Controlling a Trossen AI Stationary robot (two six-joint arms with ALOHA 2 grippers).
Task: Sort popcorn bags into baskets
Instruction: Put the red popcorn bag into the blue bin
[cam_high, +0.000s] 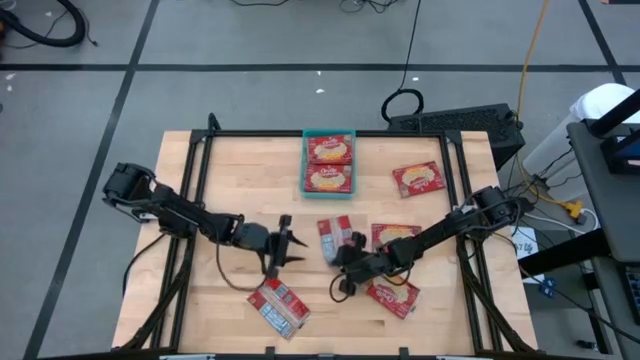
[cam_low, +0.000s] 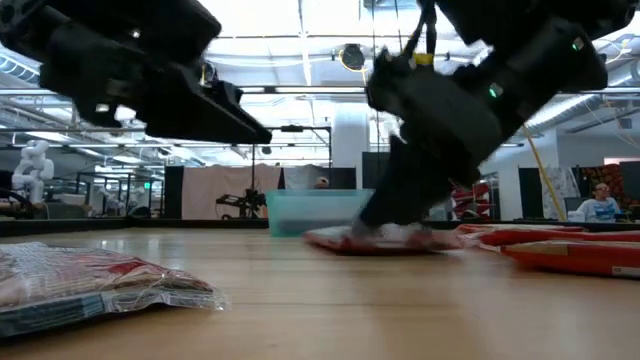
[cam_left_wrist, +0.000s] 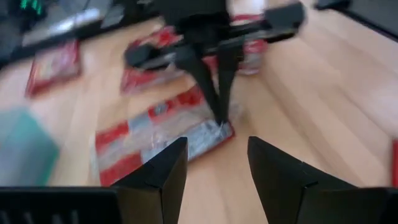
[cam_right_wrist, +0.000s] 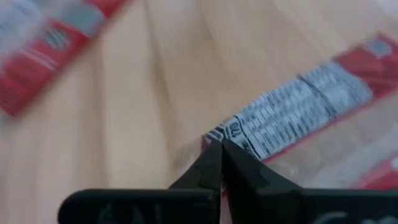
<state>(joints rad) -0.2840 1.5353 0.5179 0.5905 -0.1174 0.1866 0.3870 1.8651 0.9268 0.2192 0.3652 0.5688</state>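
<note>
The robot's right gripper is closed at the grey-white panel's corner on the left gripper's side, so it should grab the bag's red corner (cam_left_wrist: 195, 95) and leave this panel corner free.
A popcorn bag (cam_high: 335, 236) lies flat at the table's middle, grey-white panel up, also seen in the left wrist view (cam_left_wrist: 161, 134). My right gripper (cam_right_wrist: 221, 144) is shut at that bag's near corner, reaching in from the table's right side (cam_high: 343, 258). My left gripper (cam_high: 290, 245) hovers open just left of the bag, its fingers (cam_left_wrist: 168, 168) pointing at it without touching. The teal basket (cam_high: 329, 135) stands at the far middle with two bags (cam_high: 329, 163) lying in it. My right gripper has its two fingertips closed together on the bag's corner (cam_right_wrist: 216, 132), at the edge beside the printed panel. The fingers slant down from the table's right side. The bag lies flat on the table (cam_low: 380, 238).
Loose red bags lie at the far right (cam_high: 419, 179), right of the middle (cam_high: 396, 235), under the right arm near the front (cam_high: 393, 297) and at the front middle (cam_high: 278, 305). A black frame (cam_high: 330, 133) borders the tabletop. Bare wood lies at the far left.
</note>
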